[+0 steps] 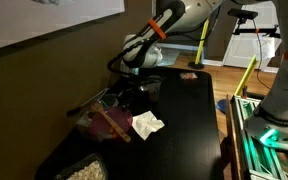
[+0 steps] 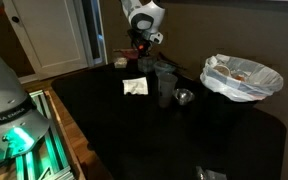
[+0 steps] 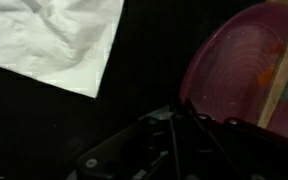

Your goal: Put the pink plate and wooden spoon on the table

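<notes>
My gripper is going to release the pink plate on the black table [image 1: 134, 158] between the white napkin and the crumb tray.
The pink plate [image 3: 234, 65] fills the right of the wrist view. The wooden spoon [image 3: 284, 70] lies across it at the frame's right edge. In an exterior view the plate [image 1: 92, 120] is held by my gripper above the black table [image 1: 184, 120] at its left side, with the spoon [image 1: 114, 126] on it. My gripper [image 3: 173, 113] is dark against the table. Its fingers seem drawn together, with the tips on the plate's near rim. They hold the rim. The gripper also shows in both exterior views [image 1: 132, 80] [image 2: 140, 42].
A crumpled white napkin [image 3: 59, 40] [image 1: 147, 124] [image 2: 135, 87] lies next to the plate. A tray of pale crumbs [image 1: 84, 170] stands at the table's near corner. Glass items [image 2: 165, 85] and a waste bin lined with a white plastic bag [image 2: 242, 78] stand further along the table.
</notes>
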Tool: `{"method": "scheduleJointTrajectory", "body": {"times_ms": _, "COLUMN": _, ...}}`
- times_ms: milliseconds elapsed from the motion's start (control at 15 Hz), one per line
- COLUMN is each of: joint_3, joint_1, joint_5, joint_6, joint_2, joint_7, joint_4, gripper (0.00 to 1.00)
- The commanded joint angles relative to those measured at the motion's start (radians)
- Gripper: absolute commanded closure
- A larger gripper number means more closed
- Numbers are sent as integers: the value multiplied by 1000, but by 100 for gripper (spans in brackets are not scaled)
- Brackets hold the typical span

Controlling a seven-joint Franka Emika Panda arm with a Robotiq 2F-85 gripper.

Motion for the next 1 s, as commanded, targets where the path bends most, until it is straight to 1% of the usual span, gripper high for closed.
{"method": "scheduleJointTrajectory", "body": {"times_ms": 0, "joint_3": -2, "joint_1": -20, "joint_5": 7, "joint_6": -48, "joint_2": -115, "joint_7": -143, "joint_4": -170, "gripper": 99}}
{"method": "scheduleJointTrajectory", "body": {"times_ms": 67, "joint_3": -19, "joint_1": 9, "joint_5": 11, "joint_6": -27, "joint_2": -47, "joint_7": -83, "joint_4": -78, "gripper": 96}}
{"method": "scheduleJointTrajectory", "body": {"times_ms": 200, "joint_3": -20, "joint_1": 5, "joint_5": 11, "joint_6": -28, "joint_2": -78, "joint_7": -120, "joint_4": -131, "gripper": 96}}
{"method": "scheduleJointTrajectory", "body": {"times_ms": 333, "joint_3": -20, "joint_1": 5, "joint_5": 11, "joint_6": -28, "joint_2": -90, "joint_7": -128, "joint_4": -146, "gripper": 96}}
{"method": "scheduleJointTrajectory", "body": {"times_ms": 400, "joint_3": -20, "joint_1": 5, "joint_5": 11, "joint_6": -28, "joint_2": -92, "joint_7": -129, "joint_4": -147, "gripper": 99}}
{"method": "scheduleJointTrajectory", "body": {"times_ms": 733, "joint_3": -20, "joint_1": 55, "joint_5": -60, "joint_6": -10, "joint_2": -8, "joint_7": -162, "joint_4": -131, "gripper": 99}}
{"method": "scheduleJointTrajectory", "body": {"times_ms": 933, "joint_3": -18, "joint_1": 80, "joint_5": -90, "joint_6": 11, "joint_2": 50, "joint_7": -155, "joint_4": -115, "gripper": 99}}
